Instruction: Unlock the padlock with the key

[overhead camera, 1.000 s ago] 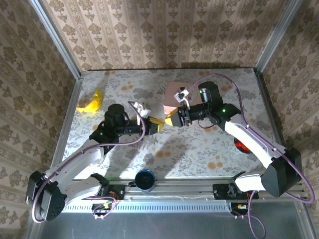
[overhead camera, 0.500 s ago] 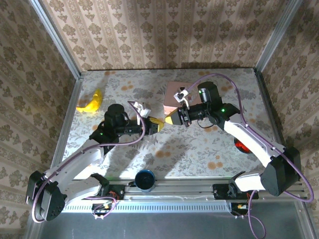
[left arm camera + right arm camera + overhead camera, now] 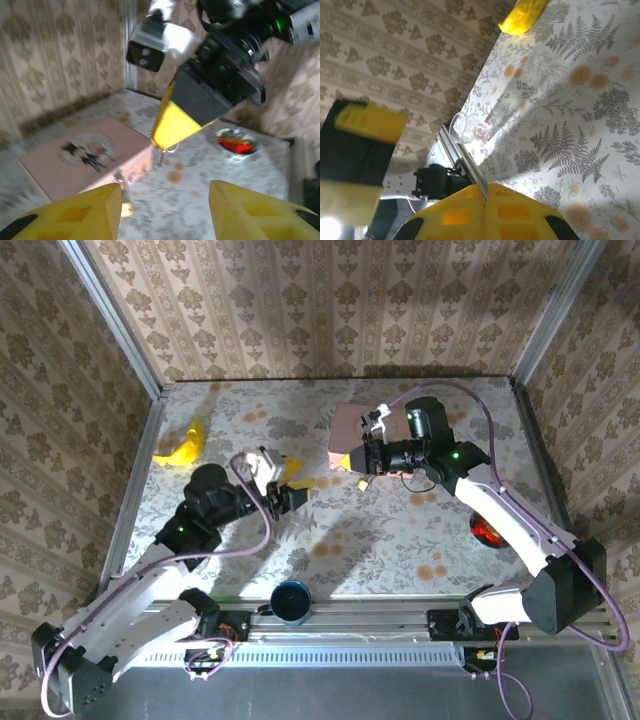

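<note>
The key sticks out at an angle from the robot's right fingertips, so the left gripper should take the key's blade [image 3: 160,161] before the right gripper opens.
The padlock [image 3: 124,202], a small blurred brass block with a silver shackle, hangs from the latch on the front of the pink box, ahead of my left fingers. My left gripper [image 3: 295,480] [image 3: 165,185] is open, with nothing between its yellow fingers. Across from it, my right gripper [image 3: 346,462] [image 3: 485,186] hangs above the table with its fingers pressed together. It is shut on the key [image 3: 164,156], which dangles on a small ring from the fingertips.
The pink picture box [image 3: 345,422] [image 3: 75,155] lies behind the right gripper. A yellow banana [image 3: 183,445] [image 3: 522,15] rests at the far left. A bowl with red contents [image 3: 485,532] [image 3: 235,142] sits at the right. A dark cup [image 3: 292,600] stands at the near rail.
The grippers were tip to tip. My left gripper has opened and drawn back to the left, letting go of the key. The right gripper, still shut, has pulled away up and right.
</note>
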